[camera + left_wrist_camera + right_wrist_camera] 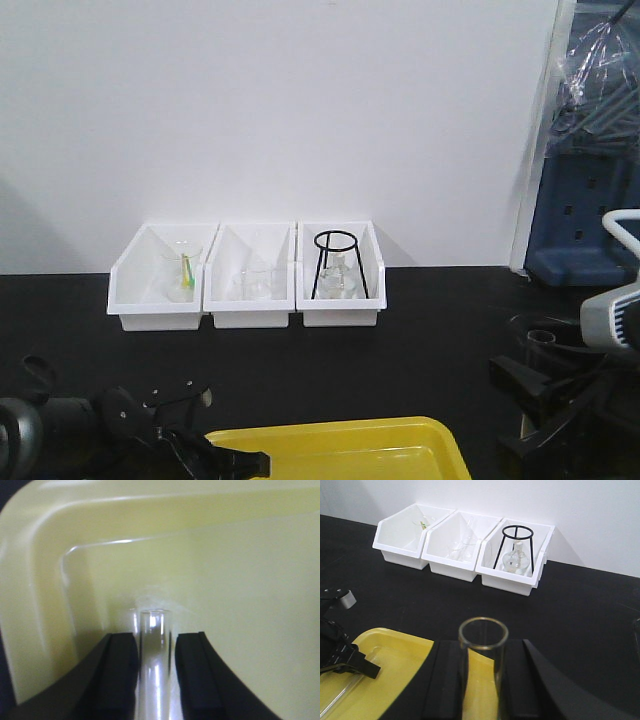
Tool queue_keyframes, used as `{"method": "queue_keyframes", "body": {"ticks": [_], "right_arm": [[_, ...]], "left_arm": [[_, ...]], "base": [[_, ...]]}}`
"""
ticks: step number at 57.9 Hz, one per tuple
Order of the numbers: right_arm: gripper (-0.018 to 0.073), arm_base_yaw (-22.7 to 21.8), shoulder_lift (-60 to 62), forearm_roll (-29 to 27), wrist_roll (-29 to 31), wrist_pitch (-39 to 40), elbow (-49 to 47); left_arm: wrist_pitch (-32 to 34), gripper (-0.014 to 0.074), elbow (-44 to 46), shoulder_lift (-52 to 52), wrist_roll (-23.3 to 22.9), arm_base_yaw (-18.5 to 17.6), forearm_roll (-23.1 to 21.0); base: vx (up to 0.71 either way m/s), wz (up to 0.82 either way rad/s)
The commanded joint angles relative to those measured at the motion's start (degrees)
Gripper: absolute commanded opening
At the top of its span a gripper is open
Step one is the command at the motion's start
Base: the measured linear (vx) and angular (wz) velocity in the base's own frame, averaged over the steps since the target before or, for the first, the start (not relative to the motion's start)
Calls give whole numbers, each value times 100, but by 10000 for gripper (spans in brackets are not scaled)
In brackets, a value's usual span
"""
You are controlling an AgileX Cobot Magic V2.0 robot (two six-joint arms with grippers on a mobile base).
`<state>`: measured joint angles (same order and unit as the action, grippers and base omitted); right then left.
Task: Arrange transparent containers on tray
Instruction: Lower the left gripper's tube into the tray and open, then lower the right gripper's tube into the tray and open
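Next, I release the test tube from my right gripper onto the yellow tray's bottom point(343, 470), near the middle of the tray's back edge.
The yellow tray point(330, 440) lies at the table's front edge. In the left wrist view a slim clear test tube point(155, 680) lies lengthwise between my left gripper's point(155, 637) black pads, over the tray's point(240, 580) rounded corner. A thin gap shows beside the glass, so that gripper is slightly open. From the right wrist this tube point(340, 695) appears to rest on the tray floor point(385, 645). My right gripper point(482, 647) is shut on a second test tube point(480, 680), held upright, open rim up, just off the tray's right edge. In the front view that tube point(541, 340) is right of the tray.
Three white bins point(160, 285) point(250, 285) point(340, 285) stand in a row against the back wall on the black table point(420, 340). They hold clear beakers, and the right one holds a black ring stand point(338, 262) over a flask. Blue equipment point(585, 220) stands at far right.
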<state>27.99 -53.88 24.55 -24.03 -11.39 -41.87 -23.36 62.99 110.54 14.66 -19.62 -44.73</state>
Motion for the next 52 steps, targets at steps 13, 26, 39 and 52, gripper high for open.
{"method": "queue_keyframes", "body": {"ticks": [13,26,39,52], "right_arm": [[-11,2,-676,-224,3,459,-214],[-11,2,-1791,-880,3,214,-605],[-11,2,-3046,-1396,8,-189,-1559],[-11,2,-4219,-1448,15,-572,-2319]], "left_arm": [[201,407,132,-567,-4,-21,-88],[183,407,132,-1373,15,-21,-83],[223,407,132,-2484,140,-21,-81],[388,407,132,-3329,358,-21,-77]], "base": [[0,0],[0,0],[0,0],[0,0]]}}
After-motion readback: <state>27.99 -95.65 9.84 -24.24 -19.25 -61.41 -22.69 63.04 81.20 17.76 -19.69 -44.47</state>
